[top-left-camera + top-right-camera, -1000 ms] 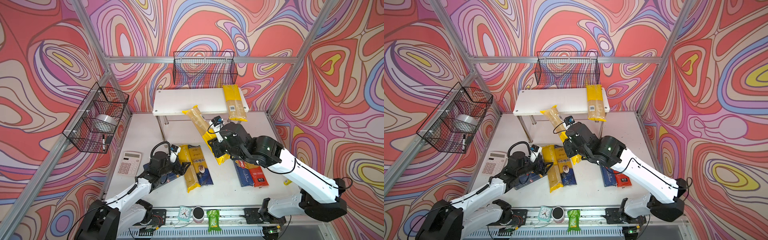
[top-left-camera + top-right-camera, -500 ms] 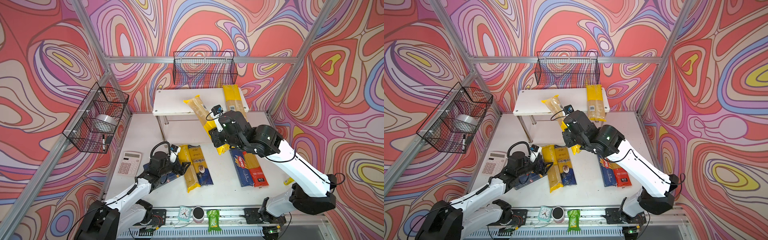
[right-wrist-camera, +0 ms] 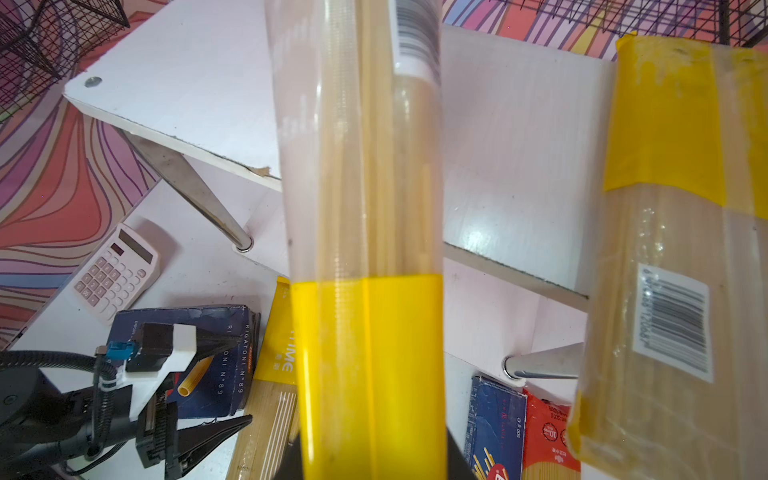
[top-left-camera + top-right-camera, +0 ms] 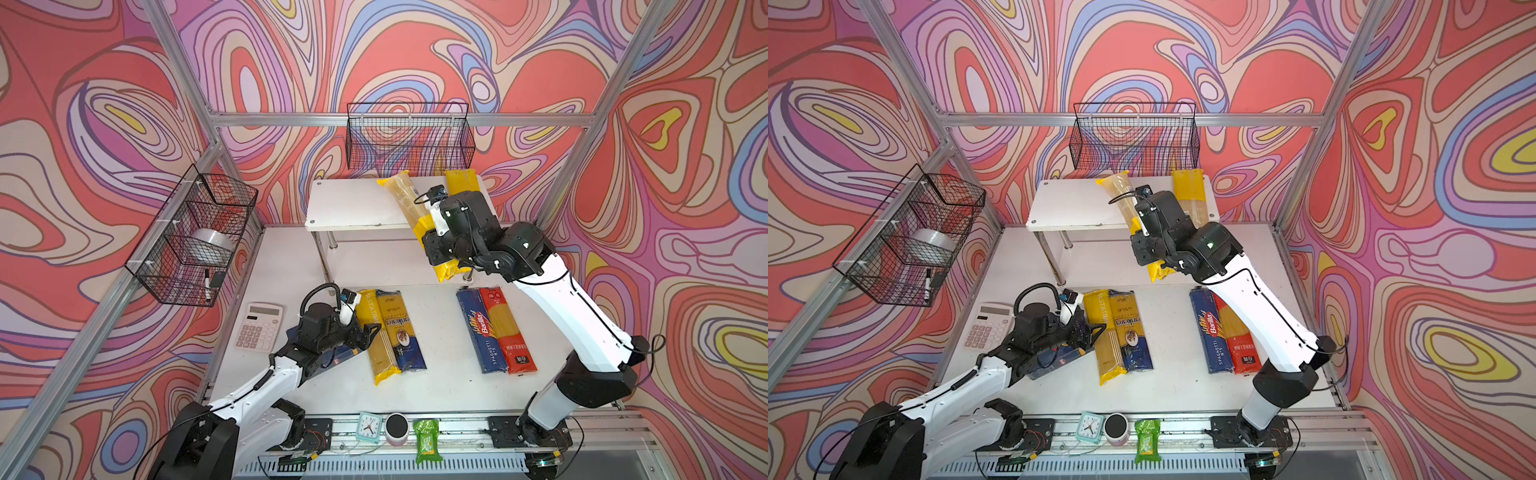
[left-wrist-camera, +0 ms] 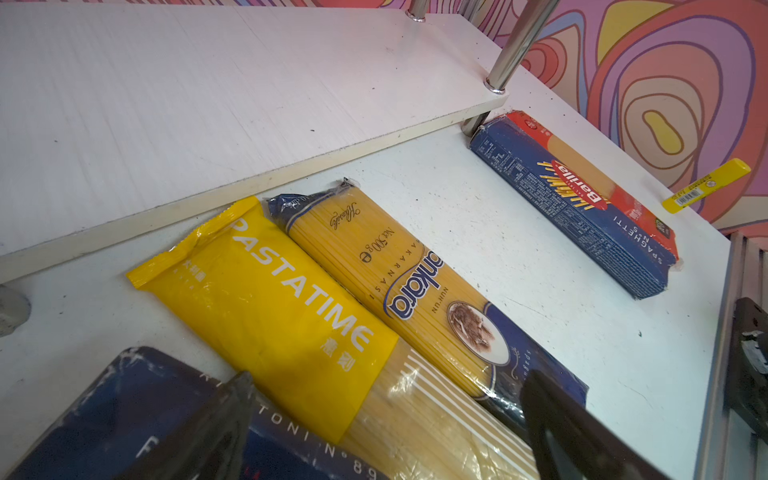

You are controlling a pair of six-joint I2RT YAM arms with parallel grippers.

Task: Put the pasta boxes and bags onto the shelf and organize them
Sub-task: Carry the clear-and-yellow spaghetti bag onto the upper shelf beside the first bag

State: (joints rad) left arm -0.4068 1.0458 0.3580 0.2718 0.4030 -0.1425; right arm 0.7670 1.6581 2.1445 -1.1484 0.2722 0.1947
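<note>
Next, the right gripper releases the yellow-and-clear bag on the top board (image 4: 429, 212) (image 3: 486, 214) next to the second such bag, hanging over the front edge.
My right gripper (image 4: 434, 245) (image 4: 1144, 249) is shut on a yellow-and-clear bag (image 4: 409, 203) (image 3: 361, 166), held in the air at a slant with its far end over the white shelf (image 4: 353, 203) (image 4: 1075, 203). A second such bag (image 4: 459, 183) (image 3: 673, 249) lies on the top board. On the table lie the yellow Pastatime bag (image 4: 376, 340) (image 5: 270, 299), a blue-and-gold bag (image 4: 401, 328), the Barilla spaghetti box (image 4: 480, 328) and a red bag (image 4: 507, 328). My left gripper (image 4: 365, 336) (image 5: 388, 380) stands open over the rigatoni box (image 5: 124, 407) and the Pastatime bag.
A calculator (image 4: 258, 326) lies left of the left arm. Black wire baskets hang on the back wall (image 4: 409, 137) and the left wall (image 4: 191, 232). A small clock (image 4: 369, 427), a round can and a green packet (image 4: 427, 440) sit on the front rail.
My right arm has lifted the yellow-and-clear bag up and back, so its far end now reaches over the shelf's top board. The left arm has not moved.
</note>
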